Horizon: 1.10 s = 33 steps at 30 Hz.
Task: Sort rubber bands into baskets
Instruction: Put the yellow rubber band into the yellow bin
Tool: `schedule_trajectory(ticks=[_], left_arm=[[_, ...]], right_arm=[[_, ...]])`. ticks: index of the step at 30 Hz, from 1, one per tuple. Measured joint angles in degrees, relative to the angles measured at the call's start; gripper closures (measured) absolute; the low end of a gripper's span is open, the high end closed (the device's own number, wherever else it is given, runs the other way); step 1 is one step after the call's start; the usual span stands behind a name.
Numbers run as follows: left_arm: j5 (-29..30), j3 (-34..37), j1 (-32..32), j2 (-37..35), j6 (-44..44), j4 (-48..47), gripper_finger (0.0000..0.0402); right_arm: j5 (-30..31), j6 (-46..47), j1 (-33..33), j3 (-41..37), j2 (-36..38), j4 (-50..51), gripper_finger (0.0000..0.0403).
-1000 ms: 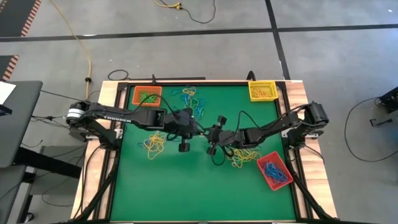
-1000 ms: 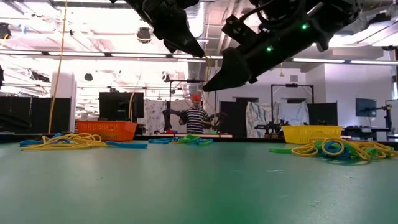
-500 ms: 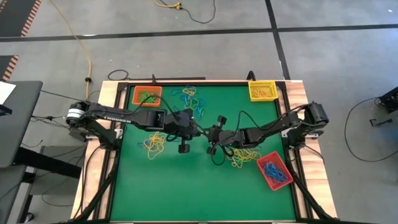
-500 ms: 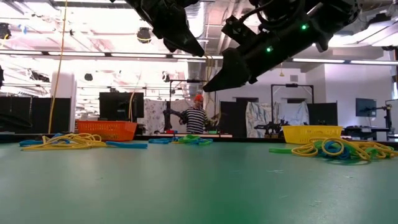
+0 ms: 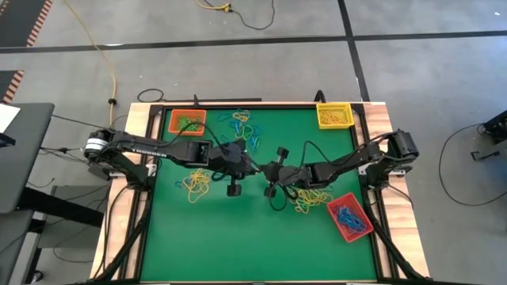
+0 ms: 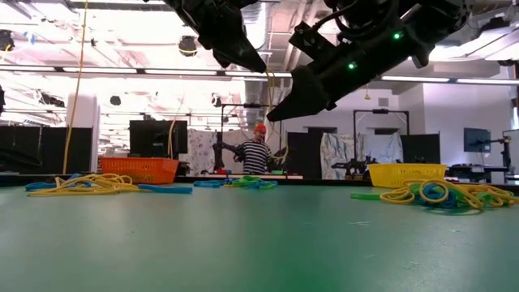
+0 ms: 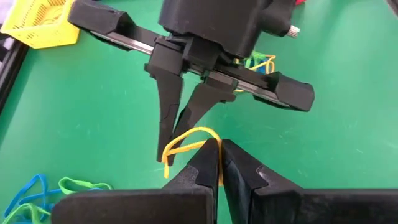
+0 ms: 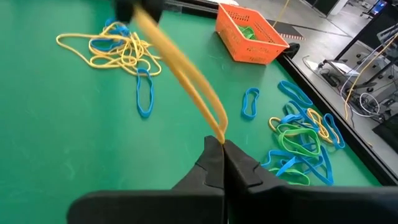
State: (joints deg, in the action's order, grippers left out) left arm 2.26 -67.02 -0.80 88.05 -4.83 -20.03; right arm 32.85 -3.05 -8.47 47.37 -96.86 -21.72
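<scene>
The robot's right gripper needs to release the yellow rubber band, now held in the air over the table's middle, on top of the yellow rubber bands in the yellow basket (image 5: 334,118).
Over the middle of the green table, my left gripper (image 5: 254,164) and my right gripper (image 5: 264,169) meet tip to tip, both shut on one yellow rubber band (image 8: 186,81) held in the air. Other rubber bands lie loose in heaps: blue, green and yellow ones (image 5: 242,125) at the far side, yellow ones (image 5: 196,182) at the left, and yellow ones (image 5: 305,202) at the right. The orange basket (image 5: 188,121) stands at the far left, the yellow basket (image 5: 333,115) at the far right, and the red basket (image 5: 349,216) at the near right. My left gripper pinches one end of the yellow band (image 7: 210,140) between its two fingertips, slanting down from the table's left. The band is clear of the table. My right gripper pinches the band's other end (image 8: 220,133) between its fingertips (image 7: 164,149), slanting down from the right. The band runs from it as a narrow, drawn-out loop toward the left gripper.
The orange basket holds green bands and the red basket blue ones. The green mat (image 5: 238,237) is bare along its near side. In the low view, a person in a striped top (image 6: 256,154) stands in the room behind the table.
My right gripper has shut its fingers on the yellow band that my left gripper holds. Neither arm has moved away from the middle of the table.
</scene>
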Motion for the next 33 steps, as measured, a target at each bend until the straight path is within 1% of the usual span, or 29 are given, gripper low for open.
schedule_trajectory(ticks=[2,4,8,11,13,17,20,24,28,33], left_arm=[[1.24,0.0,-0.35,0.0,0.07,-0.13,0.0391],[3.31,0.0,-0.7,0.0,0.12,-0.69,0.0374],[7.35,0.0,-1.76,0.0,0.6,-2.85,0.0322],[8.11,0.0,-2.25,0.0,1.67,-4.92,0.0278],[8.14,0.0,-2.63,0.02,2.7,-6.07,0.0251],[8.49,2.05,-3.62,0.02,4.62,-4.93,0.0218],[8.57,5.28,-4.45,0.07,5.65,-1.53,0.0211],[8.63,11.59,-5.61,0.07,6.84,6.36,0.0209],[8.68,18.1,-7.13,0.07,7.72,17.82,0.0209],[8.7,25.67,-8.79,0.09,8.68,33.33,0.0209]], right_arm=[[0.06,-0.02,0.0,0.0,0.0,1.07,0.0389],[0.55,0.0,0.0,0.0,0.06,2.22,0.0389],[3.35,0.0,0.0,0.0,0.41,5.2,0.039],[4.1,0.51,0.02,-0.02,1.08,7.68,0.039],[5.82,0.63,0.17,-0.03,1.95,10.5,0.039],[7.11,1.58,0.82,-0.04,4.28,15.4,0.0391],[8.96,2.75,1.5,-0.02,6.89,19.73,0.0391],[10.74,4.29,2.74,-0.02,11.15,26.51,0.0391],[11.12,5.85,4.92,-0.02,16.06,33.2,0.0391],[11.1,6.65,9.85,-0.02,22.17,40.08,0.0391]])
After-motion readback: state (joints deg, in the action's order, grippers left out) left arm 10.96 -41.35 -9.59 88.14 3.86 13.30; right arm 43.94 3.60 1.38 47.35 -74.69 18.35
